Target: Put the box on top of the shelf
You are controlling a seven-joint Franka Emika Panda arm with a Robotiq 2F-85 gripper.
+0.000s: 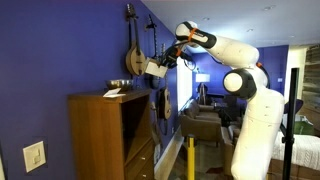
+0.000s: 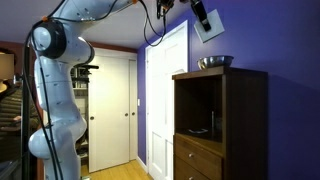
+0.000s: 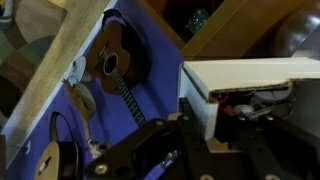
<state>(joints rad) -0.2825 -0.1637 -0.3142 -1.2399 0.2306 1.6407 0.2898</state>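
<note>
Next, I release the cream-white box on the shelf top's near end (image 1: pixel 136 87), on my side of the metal bowl.
The cream-white box (image 1: pixel 155 68) hangs in the air, tilted, above and beyond the shelf top. My gripper (image 1: pixel 167 58) is shut on it. In both exterior views the brown wooden shelf (image 1: pixel 100 135) stands below the box; it also shows against the purple wall (image 2: pixel 245 120). From the opposite side the box (image 2: pixel 208 24) is held high above the shelf top by the gripper (image 2: pixel 197 11). In the wrist view the box (image 3: pixel 250 72) fills the upper right, with one wall pinched between the dark fingers (image 3: pixel 205 125).
A metal bowl (image 1: pixel 120 85) and a flat pale sheet (image 1: pixel 113 93) sit on the shelf top; the bowl also shows from the opposite side (image 2: pixel 215 62). Stringed instruments (image 1: pixel 131 55) hang on the purple wall. White doors (image 2: pixel 115 110) stand behind the robot's base.
</note>
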